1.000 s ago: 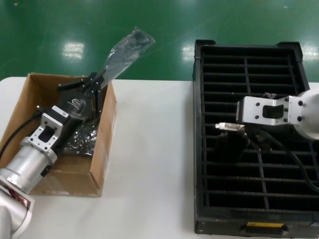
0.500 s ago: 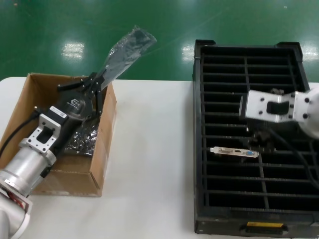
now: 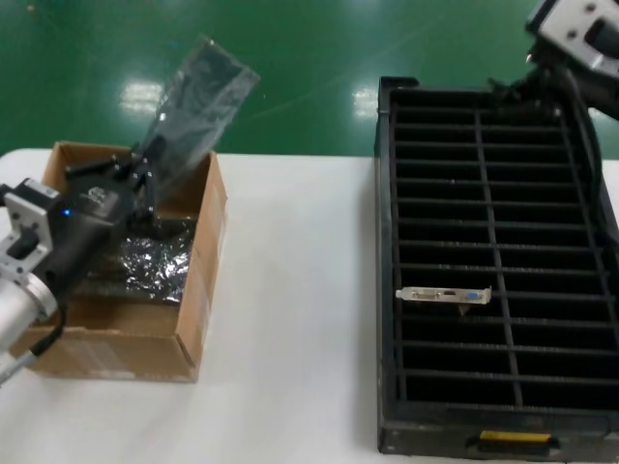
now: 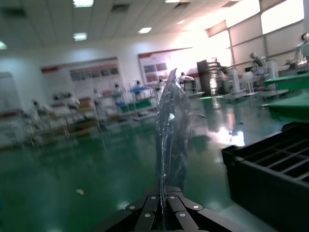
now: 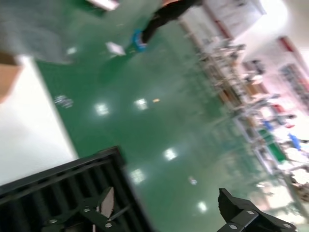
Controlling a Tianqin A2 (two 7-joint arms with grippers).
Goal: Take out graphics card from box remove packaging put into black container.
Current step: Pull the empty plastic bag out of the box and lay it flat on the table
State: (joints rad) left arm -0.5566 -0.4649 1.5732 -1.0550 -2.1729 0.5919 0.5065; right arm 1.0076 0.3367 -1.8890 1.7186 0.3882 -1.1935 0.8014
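Note:
My left gripper is going to let go of the empty packaging on the white table point(image 3: 304, 317), in the spot between the box and the black container.
The graphics card point(image 3: 443, 295) lies across a slot in the left column of the black container point(image 3: 385, 242), with its silver bracket facing up and nothing holding it. My left gripper point(image 3: 135, 176) hovers over the far side of the box point(image 3: 205, 261), shut on the empty packaging point(image 3: 201, 97), which sticks up and away from it. In the left wrist view the packaging point(image 4: 171, 130) rises from the closed left gripper point(image 4: 164, 205). My right gripper point(image 3: 517, 87) is raised over the container's far right corner. It is open and empty, with fingers point(image 5: 104, 205) wide apart around the right gripper point(image 5: 169, 212).
A crinkled silver bag point(image 3: 155, 266) lies inside the box. The white table point(image 3: 290, 290) separates box and container. A yellow label point(image 3: 513, 438) marks the container's near end. Green floor point(image 3: 319, 58) lies beyond the table's far edge.
The right gripper let go of the card in the slot, then rose and withdrew to the container's far right corner. The left gripper shifted left with the packaging still pinched.

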